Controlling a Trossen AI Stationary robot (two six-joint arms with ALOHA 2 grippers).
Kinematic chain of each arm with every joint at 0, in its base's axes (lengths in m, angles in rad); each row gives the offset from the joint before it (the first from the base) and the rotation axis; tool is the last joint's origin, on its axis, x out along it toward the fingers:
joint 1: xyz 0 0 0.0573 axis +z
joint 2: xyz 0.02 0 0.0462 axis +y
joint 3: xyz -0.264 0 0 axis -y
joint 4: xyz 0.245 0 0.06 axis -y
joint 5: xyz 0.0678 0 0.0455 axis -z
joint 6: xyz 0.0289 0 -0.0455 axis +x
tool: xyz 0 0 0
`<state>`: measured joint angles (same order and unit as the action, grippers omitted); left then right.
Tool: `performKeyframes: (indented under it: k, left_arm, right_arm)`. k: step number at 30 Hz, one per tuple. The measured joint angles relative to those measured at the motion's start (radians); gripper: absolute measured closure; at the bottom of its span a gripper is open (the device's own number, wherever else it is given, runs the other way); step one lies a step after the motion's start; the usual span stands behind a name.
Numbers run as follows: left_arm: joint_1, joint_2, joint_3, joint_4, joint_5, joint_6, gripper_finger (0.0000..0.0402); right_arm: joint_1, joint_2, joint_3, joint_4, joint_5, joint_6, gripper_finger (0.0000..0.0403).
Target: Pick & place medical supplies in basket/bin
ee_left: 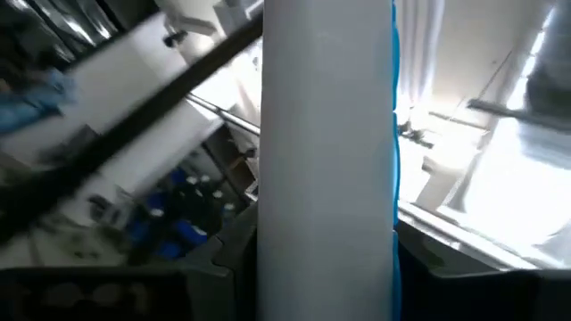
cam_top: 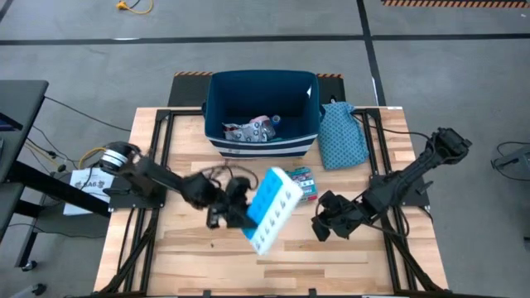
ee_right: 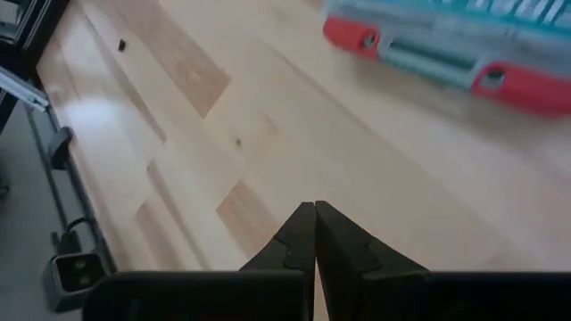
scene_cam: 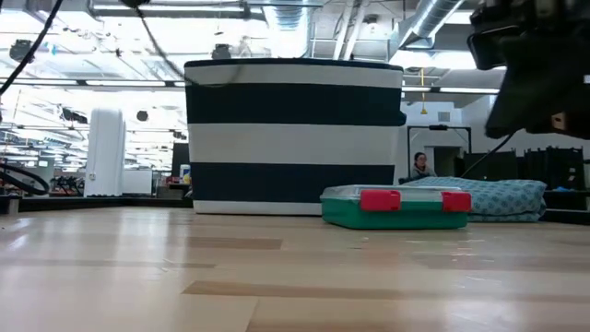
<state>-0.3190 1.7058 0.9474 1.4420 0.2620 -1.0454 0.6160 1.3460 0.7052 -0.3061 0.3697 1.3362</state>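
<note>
Next, my left gripper releases the light blue pill organiser, now lifted above the table's middle, inside the navy bin (cam_top: 281, 125) next to the grey patterned pouch, toward the teal bag.
My left gripper (cam_top: 242, 212) is shut on the light blue pill organiser (cam_top: 273, 209), which it holds lifted above the middle of the table. In the left wrist view the organiser (ee_left: 326, 134) fills the middle as a pale upright slab with a blue edge. The teal-and-red box (cam_top: 303, 183) lies flat on the table just beyond it and in front of the navy, white-striped bin (cam_top: 261, 91). Several supplies (cam_top: 251, 130) lie inside the bin. To the right of the box my right gripper (ee_right: 314, 223) hangs shut over bare wood, touching nothing. My left gripper pinches the pill organiser between its two fingers, on the near half of its long body (cam_top: 255, 222). The fingers (ee_left: 223, 267) come from the table's left and lie across it. The organiser is clear of the table, slanting from near left to far right.
A teal patterned cloth bag (cam_top: 341, 136) lies against the bin's right side. In the low view the box (scene_cam: 396, 207) stands before the bin (scene_cam: 293, 138), with the bag (scene_cam: 502, 198) behind it. Bare wood lies along the table's near edge.
</note>
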Motion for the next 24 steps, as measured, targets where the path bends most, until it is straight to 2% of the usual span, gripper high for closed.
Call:
performKeyframes:
  k: [7,15,19,24]
  left_arm:
    - [0.153,-0.262,0.0,-0.375,0.05,0.161,0.0268]
    - [0.401,-0.545,0.0,-0.839,-0.017,0.378,0.0266]
    - [0.543,-0.631,0.0,-1.0,-0.054,0.464,0.0265]
    - [0.706,-0.667,0.0,-1.122,-0.056,0.53,0.0264]
  right_arm:
    - [-0.102,0.0,0.0,0.001,0.032,-0.175,0.0403]
    - [-0.283,0.0,0.001,0.002,0.072,-0.453,0.0403]
    - [-0.361,0.0,0.034,0.0,0.079,-0.606,0.0403]
    - [-0.448,0.0,0.132,-0.023,0.076,-0.847,0.0403]
